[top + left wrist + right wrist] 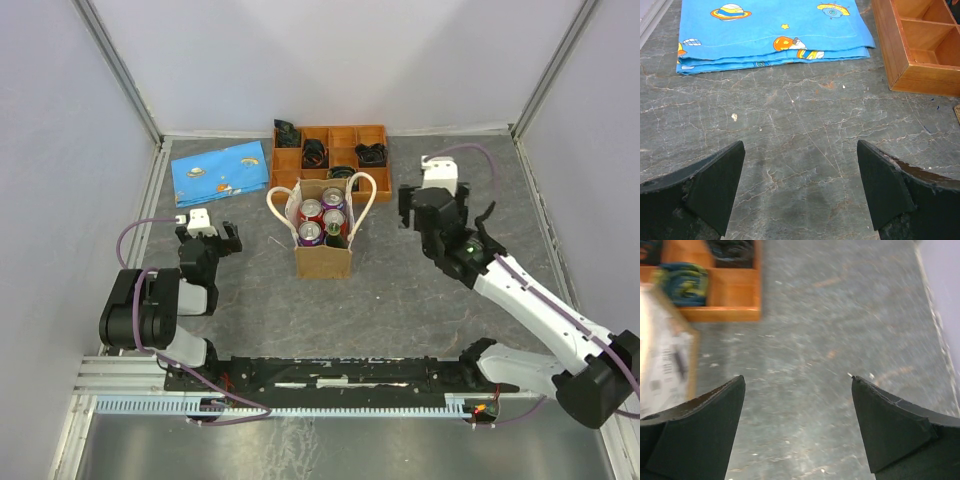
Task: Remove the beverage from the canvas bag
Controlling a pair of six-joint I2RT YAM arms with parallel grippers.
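Observation:
The robot's right gripper will next move to the dark green bottle's top (334,229) at the near side of the canvas bag and close there.
The tan canvas bag (323,258) with two cream loop handles stands upright in the middle of the table. Several beverages stand inside it: two red cans (311,210), two purple cans (333,197) and a dark green bottle (336,225). My left gripper (208,234) is open and empty, low over the table left of the bag; its view (800,145) shows only bare table between the fingers. My right gripper (432,205) is open and empty, right of the bag. In the right wrist view (798,379) the bag (662,365) shows blurred at the left edge.
An orange compartmented tray (378,132) holding dark items stands just behind the bag; it also shows in the left wrist view (900,55) and the right wrist view (735,315). A folded blue cloth with planet prints (220,170) (770,30) lies at the back left. Walls enclose the table.

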